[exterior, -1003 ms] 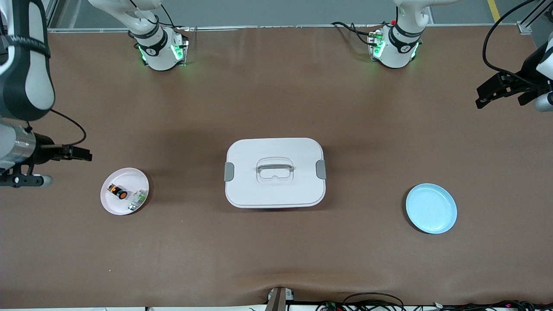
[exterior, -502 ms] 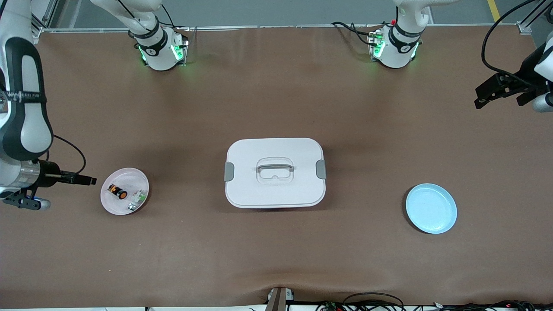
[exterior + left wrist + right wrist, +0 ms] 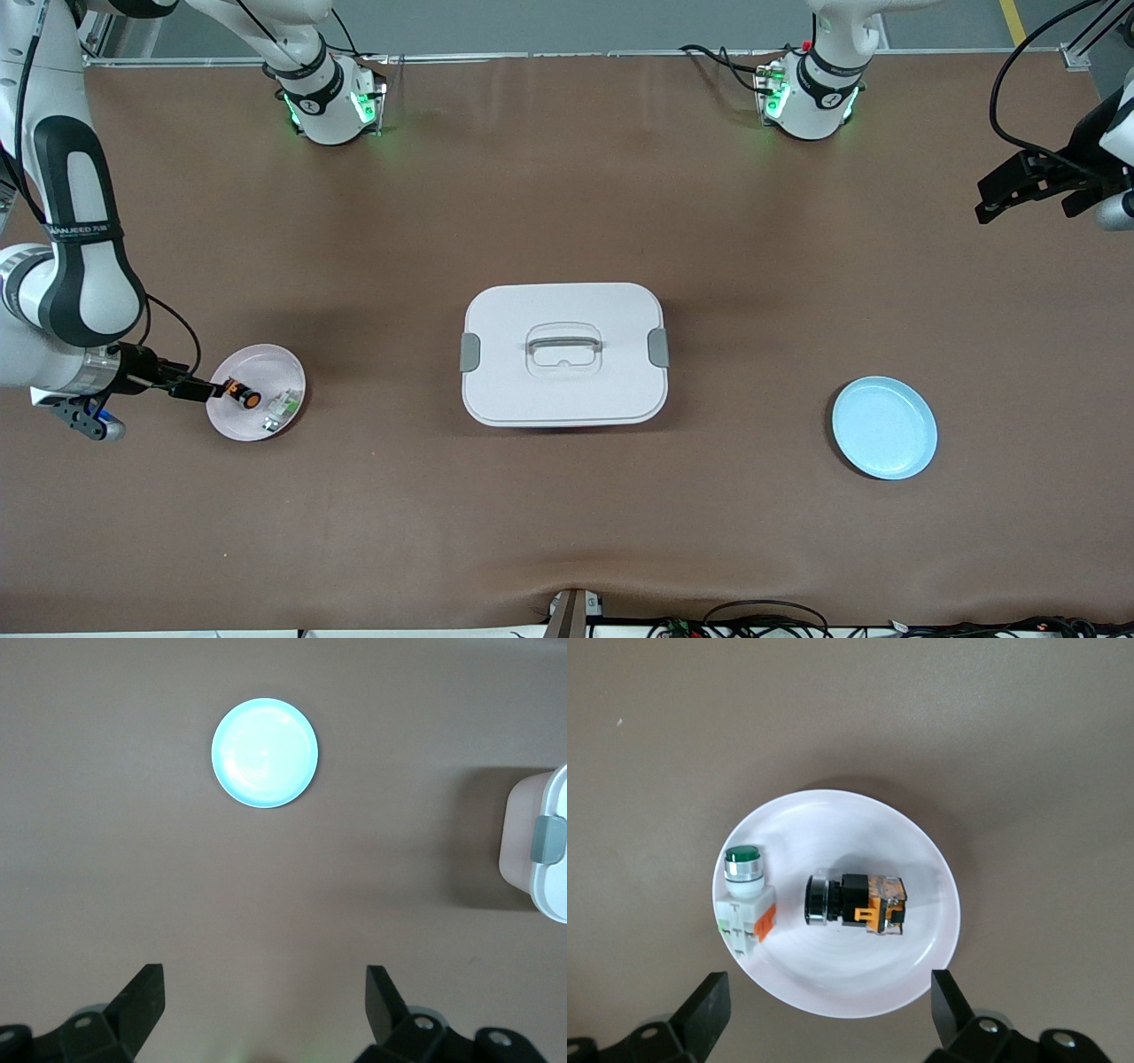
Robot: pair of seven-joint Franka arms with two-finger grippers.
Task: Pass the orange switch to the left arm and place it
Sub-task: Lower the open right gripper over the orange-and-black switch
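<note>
My right gripper will close on the orange switch along its length, with its fingers at the switch's silver-ringed end and orange end (image 3: 243, 394) (image 3: 856, 903).
The orange switch (image 3: 241, 393) lies on its side on the pink plate (image 3: 266, 359), toward the right arm's end of the table. In the right wrist view the switch (image 3: 855, 902) is a black barrel with orange marks on the plate (image 3: 859, 988). My right gripper (image 3: 197, 390) is open and empty over the plate's outer edge, and it also shows in the right wrist view (image 3: 828, 1010). The white box (image 3: 563, 354) stands mid-table. My left gripper (image 3: 1019, 190) waits, open and empty, high over the left arm's end, and it also shows in the left wrist view (image 3: 264, 1001).
A green-and-white component (image 3: 282, 406) shares the pink plate beside the switch, as the right wrist view (image 3: 747, 895) shows too. A blue plate (image 3: 884, 427) lies toward the left arm's end and shows in the left wrist view (image 3: 265, 752), where the box's edge (image 3: 540, 846) also shows.
My right gripper has come down and moved in from the table's end to the pink plate's edge. The left gripper has barely shifted. The objects have not moved.
</note>
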